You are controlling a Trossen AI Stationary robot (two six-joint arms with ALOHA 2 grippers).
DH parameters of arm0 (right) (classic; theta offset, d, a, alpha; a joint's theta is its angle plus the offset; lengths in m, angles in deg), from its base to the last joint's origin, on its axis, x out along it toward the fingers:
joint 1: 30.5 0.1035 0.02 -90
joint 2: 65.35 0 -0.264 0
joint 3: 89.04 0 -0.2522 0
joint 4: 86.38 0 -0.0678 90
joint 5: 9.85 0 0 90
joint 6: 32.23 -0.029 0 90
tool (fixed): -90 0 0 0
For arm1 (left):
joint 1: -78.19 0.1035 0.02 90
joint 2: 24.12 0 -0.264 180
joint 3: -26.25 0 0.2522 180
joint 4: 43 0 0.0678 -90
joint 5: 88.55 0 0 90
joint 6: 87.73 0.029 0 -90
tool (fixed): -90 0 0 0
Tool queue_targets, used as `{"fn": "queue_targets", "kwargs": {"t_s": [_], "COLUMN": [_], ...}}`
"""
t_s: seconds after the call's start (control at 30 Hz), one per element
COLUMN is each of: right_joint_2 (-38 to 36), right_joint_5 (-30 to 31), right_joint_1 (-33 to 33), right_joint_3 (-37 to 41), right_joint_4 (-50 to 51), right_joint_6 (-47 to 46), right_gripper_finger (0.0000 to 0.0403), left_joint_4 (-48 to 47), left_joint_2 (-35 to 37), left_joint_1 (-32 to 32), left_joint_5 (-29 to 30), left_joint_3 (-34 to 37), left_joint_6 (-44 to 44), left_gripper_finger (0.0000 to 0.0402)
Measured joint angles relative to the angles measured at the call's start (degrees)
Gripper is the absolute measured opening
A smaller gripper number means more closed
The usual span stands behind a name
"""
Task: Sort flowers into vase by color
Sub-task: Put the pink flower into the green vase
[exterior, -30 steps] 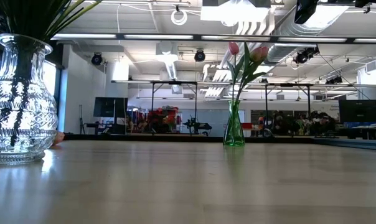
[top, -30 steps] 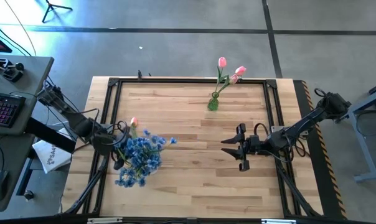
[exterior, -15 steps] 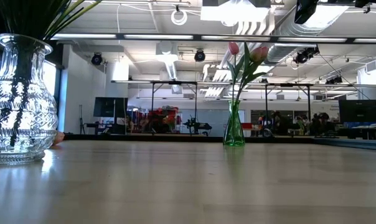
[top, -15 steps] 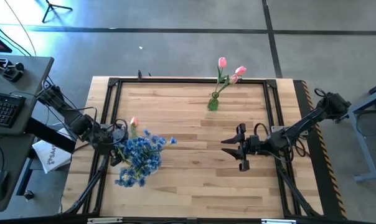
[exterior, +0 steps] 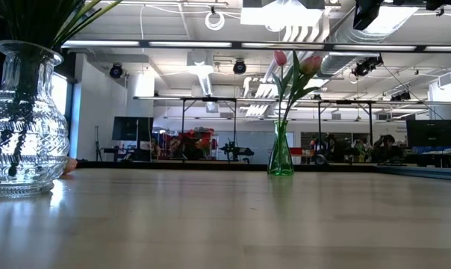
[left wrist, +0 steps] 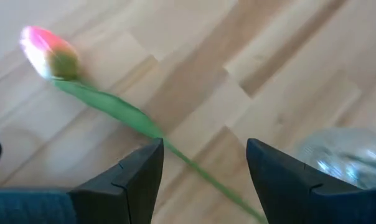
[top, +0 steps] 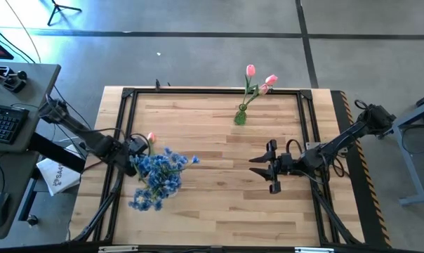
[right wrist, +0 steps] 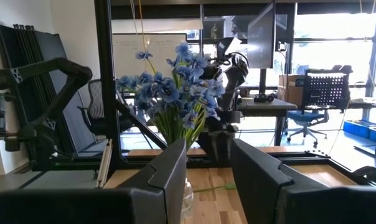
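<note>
The pink tulip is lying beside the blue flowers. My left gripper will close on the leafy part of the stem [top: 149, 145] [left wrist: 142, 124], just under the tulip's bloom.
A clear cut-glass vase [exterior: 24, 119] at the table's left holds a bunch of blue flowers [top: 159, 179]. A single pink tulip [left wrist: 48, 53] lies flat on the table just beyond it, its stem [left wrist: 194, 165] running between the open fingers of my left gripper [left wrist: 203, 146], which points steeply down over it. The left gripper [top: 137, 149] shows beside the bunch in the high view. A green vase [top: 240, 117] at the far middle holds pink tulips [top: 261, 77]. My right gripper [top: 260, 166] hovers open at the table's right, pointing toward the blue bunch.
A black frame [top: 128, 95] runs around the wooden table top. A desk with a keyboard [top: 5, 119] stands off the table's left edge. Bare wood lies between the two vases and along the near edge.
My left gripper has drawn away from the blue bunch toward the table's far edge and sunk over the lying pink tulip, rolling about its own axis as it went. The stems in the glass vase have shifted slightly.
</note>
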Motion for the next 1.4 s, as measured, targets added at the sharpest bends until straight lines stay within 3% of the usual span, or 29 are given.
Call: {"fn": "queue_targets", "kwargs": {"t_s": [0.27, 0.57, 0.9, 1.13, 1.4], "right_joint_2": [0.0, 0.0, 0.0, 0.0, 0.0], "right_joint_5": [0.0, 0.0, 0.0, 0.1, 0.1], "right_joint_1": [0.0, 0.0, 0.0, 0.0, 0.0], "right_joint_3": [0.0, 0.0, 0.0, 0.0, 0.0], "right_joint_4": [0.6, 0.7, 0.8, 1.1, 1.1], "right_joint_6": [0.0, 0.0, -0.1, -0.5, -0.5], "right_gripper_finger": [0.0123, 0.0123, 0.0123, 0.0123, 0.0123], "left_joint_4": [0.2, 0.3, 2.6, 13.3, 14.4], "left_joint_2": [-5.0, -17.6, -24.0, -24.6, -24.1], "left_joint_1": [7.9, 19.6, 24.1, 26.6, 27.0], "left_joint_5": [1.7, -2.0, -2.7, -5.6, -5.9], "left_joint_3": [0.1, 0.1, 0.5, 5.2, 5.7], "left_joint_6": [-1.6, 4.1, 6.8, 9.6, 11.0], "left_gripper_finger": [0.0216, 0.0216, 0.0208, 0.0164, 0.0074]}}
